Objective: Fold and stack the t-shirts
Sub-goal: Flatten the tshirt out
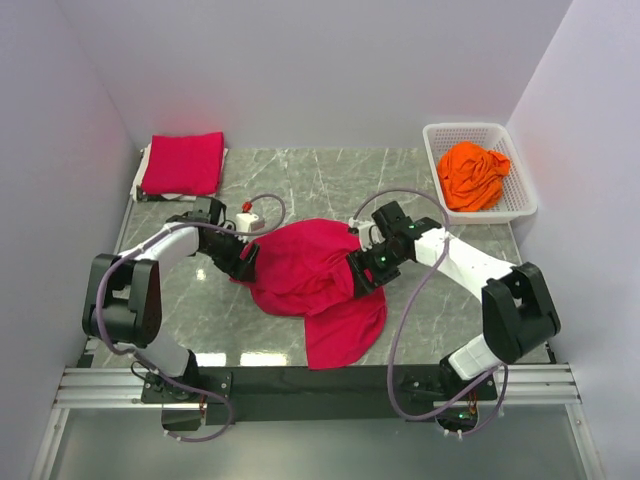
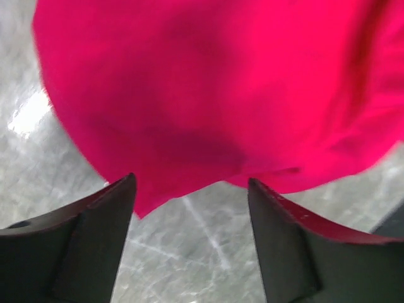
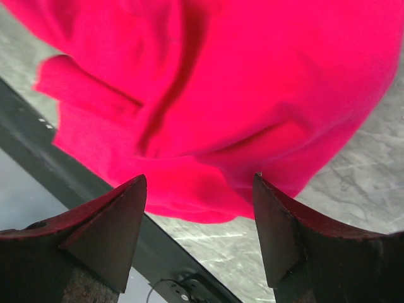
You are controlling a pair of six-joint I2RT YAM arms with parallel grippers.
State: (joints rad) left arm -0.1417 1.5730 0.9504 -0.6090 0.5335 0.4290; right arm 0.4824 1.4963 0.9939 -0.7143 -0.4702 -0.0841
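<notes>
The crumpled crimson t-shirt is bunched across its middle, so the left gripper needs to take the t-shirt's corner [image 2: 144, 203] and stretch it up with the right gripper before folding.
A crumpled crimson t-shirt [image 1: 315, 285] lies in the middle of the marble table, one end hanging toward the front edge. My left gripper [image 1: 247, 262] stands at its left edge, open, with bare table between the fingers [image 2: 101, 227]; the cloth [image 2: 208, 88] lies just beyond the tips. At the shirt's right side my right gripper [image 1: 358, 278] is open too, the red cloth [image 3: 221, 95] ahead of its fingers [image 3: 113, 221], nothing gripped. A folded crimson t-shirt [image 1: 183, 163] rests at the back left. An orange t-shirt [image 1: 472, 175] is bundled in the basket.
The white lattice basket [image 1: 520, 195] stands at the back right by the wall. Something white [image 1: 143, 180] shows under the folded stack. A small white and red part [image 1: 248, 215] sits on the left arm. A black rail [image 1: 320, 375] runs along the table's front edge.
</notes>
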